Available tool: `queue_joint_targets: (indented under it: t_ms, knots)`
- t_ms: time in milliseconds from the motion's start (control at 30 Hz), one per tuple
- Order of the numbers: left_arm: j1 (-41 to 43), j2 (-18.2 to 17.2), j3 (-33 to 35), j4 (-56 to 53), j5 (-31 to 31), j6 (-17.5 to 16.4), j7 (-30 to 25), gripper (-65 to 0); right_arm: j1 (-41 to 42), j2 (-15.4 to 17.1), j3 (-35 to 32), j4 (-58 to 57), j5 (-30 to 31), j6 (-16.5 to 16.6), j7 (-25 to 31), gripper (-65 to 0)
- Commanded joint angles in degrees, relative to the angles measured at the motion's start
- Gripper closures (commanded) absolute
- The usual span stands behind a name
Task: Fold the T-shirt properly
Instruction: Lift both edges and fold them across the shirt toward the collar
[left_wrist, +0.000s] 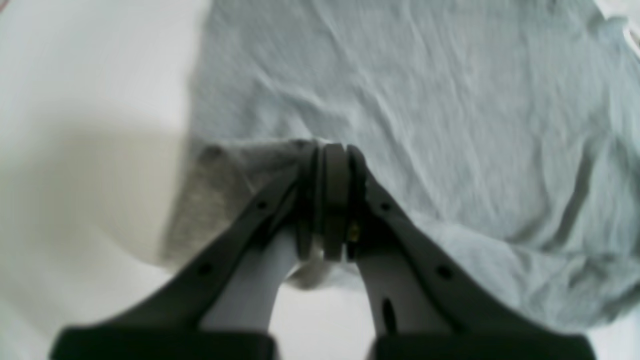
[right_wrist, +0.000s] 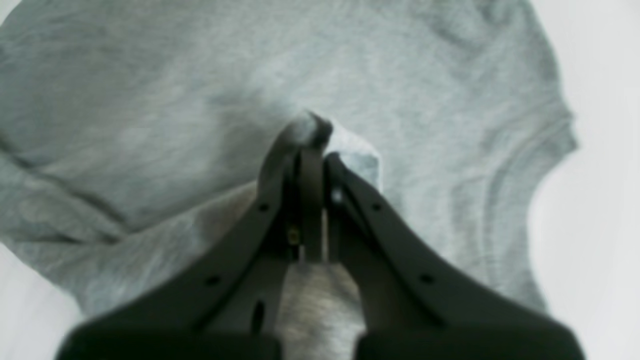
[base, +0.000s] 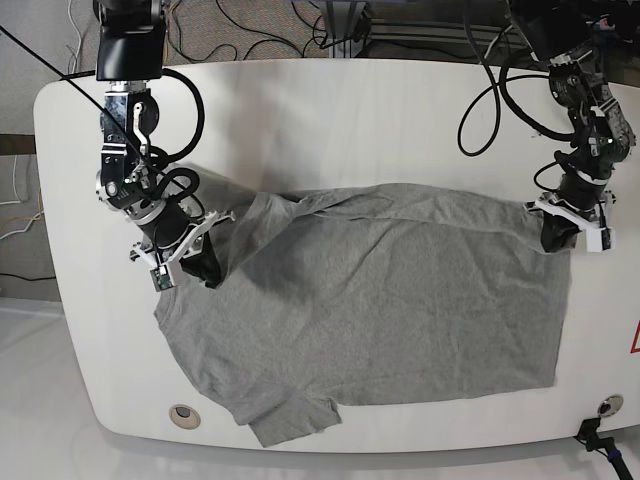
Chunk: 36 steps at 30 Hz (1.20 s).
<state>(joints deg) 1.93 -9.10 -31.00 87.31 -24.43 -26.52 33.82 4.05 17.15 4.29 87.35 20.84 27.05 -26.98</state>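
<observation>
I will let go with my right gripper of the raised fold on the T-shirt's flat grey fabric (base: 218, 331) (right_wrist: 423, 90) between the neck and the front sleeve.
The grey T-shirt (base: 400, 310) lies wrinkled across the white table (base: 340, 120), its neck toward the left of the base view and one sleeve (base: 295, 415) near the front edge. My right gripper (base: 205, 268) is shut on a raised fold of the T-shirt (right_wrist: 150, 115) near the shoulder; in the right wrist view fabric bunches at the right gripper (right_wrist: 312, 137), with the ribbed neck (right_wrist: 505, 190) to its right. At the shirt's far right corner my left gripper (base: 555, 240) is shut on the edge. The left wrist view shows the left gripper (left_wrist: 332, 150) pinching the T-shirt (left_wrist: 425, 100).
Cables (base: 490, 110) loop over the table's back right, and more run behind the table. Two round fittings (base: 182, 412) (base: 606, 405) sit near the front corners. The table's front edge runs just below the shirt's sleeve.
</observation>
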Motion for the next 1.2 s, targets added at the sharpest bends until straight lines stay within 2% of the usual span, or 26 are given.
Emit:
queue_joint_targets:
  t_ms: [0,67,200,300,633,800,933,1033,1167]
  knots:
    - [-1.0,-0.7,0.4,-0.5,-0.8,-0.2,0.8,-1.8,5.5,1.9,-1.1,-2.6,0.5,0.0,1.6,0.0]
    - [-1.0,-0.6,0.5,-0.9,0.4,1.0,0.8,-1.8,8.2,2.9,-2.4,-5.0,0.5,0.0,1.7,0.0]
    - [-1.5,0.0,1.2,-1.3,3.8,6.5,0.9,-1.8,11.8,3.2,-4.6,-8.4,0.5,0.0,2.1,0.0]
    - [-2.5,-0.2,1.1,-1.3,5.7,7.7,0.9,-1.8,13.0,3.2,-5.7,-9.6,0.4,0.0,2.2,0.0]
    - [-6.3,-0.2,1.0,-1.4,7.4,7.9,0.5,-1.8,17.5,3.2,-7.8,-19.3,0.4,0.0,8.8,0.0]
    - [-9.7,0.3,1.2,-4.5,15.9,8.1,0.8,-1.8,20.0,2.9,-7.8,-21.8,0.4,0.0,8.9,0.0]
    - [-10.9,0.6,1.2,-6.3,18.1,8.1,0.2,-1.8,21.7,2.8,-7.8,-24.6,0.4,0.0,10.2,0.0]
    - [-11.2,0.6,1.2,-6.3,18.1,8.1,-3.6,-1.8,21.7,2.8,-8.3,-26.4,0.4,0.0,13.3,0.0]
    - [-11.2,0.6,1.2,-6.3,18.1,7.9,-6.4,-1.9,21.7,2.8,-9.3,-28.3,0.4,-0.1,13.8,0.0]
